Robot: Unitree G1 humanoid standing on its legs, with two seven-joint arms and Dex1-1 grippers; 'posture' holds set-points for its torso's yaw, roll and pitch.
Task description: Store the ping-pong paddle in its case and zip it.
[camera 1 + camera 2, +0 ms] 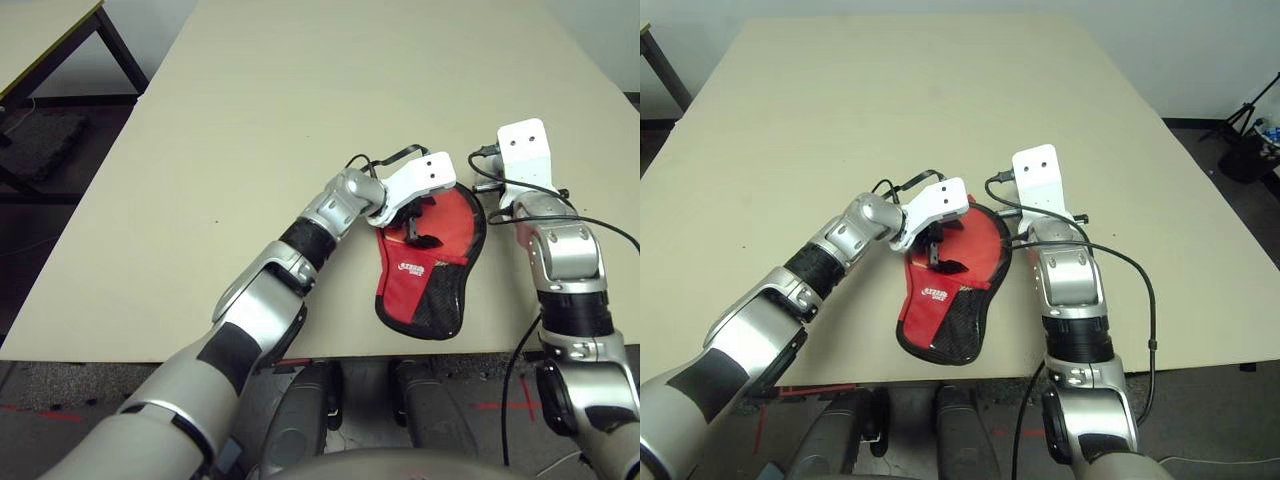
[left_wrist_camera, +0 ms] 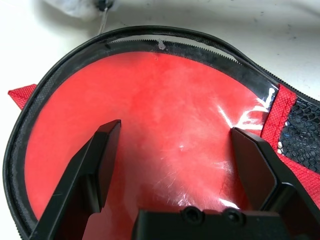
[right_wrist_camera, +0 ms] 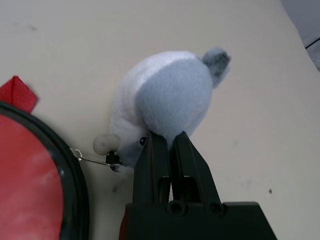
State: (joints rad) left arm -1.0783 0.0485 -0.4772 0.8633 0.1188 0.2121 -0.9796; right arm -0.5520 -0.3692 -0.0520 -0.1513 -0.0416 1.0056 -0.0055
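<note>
My right gripper needs to let go of the grey soft toy on the table point(image 1: 507, 308) next to the case's black mesh pocket.
The red case point(image 1: 432, 285) lies flat near the table's front edge, round head away from me, black mesh pocket and white logo toward me. Its black zipper edging point(image 2: 60, 82) is parted along the right side of the head. My left gripper point(image 2: 177, 131) is open, its fingers point(image 1: 420, 228) spread over the red head. My right gripper point(image 3: 169, 137) sits just right of the head, shut on the edge of a small grey soft toy point(image 3: 170, 90). A thin metal link point(image 3: 92, 160) joins that toy to the case's edging. The ping-pong paddle's red face shows through the case's clear window.
The case's narrow end sits close to the beige table's point(image 1: 300, 100) front edge. Black cables point(image 1: 560, 210) loop over my right wrist. Another table point(image 1: 40, 40) stands off to the far left, across a gap of floor.
</note>
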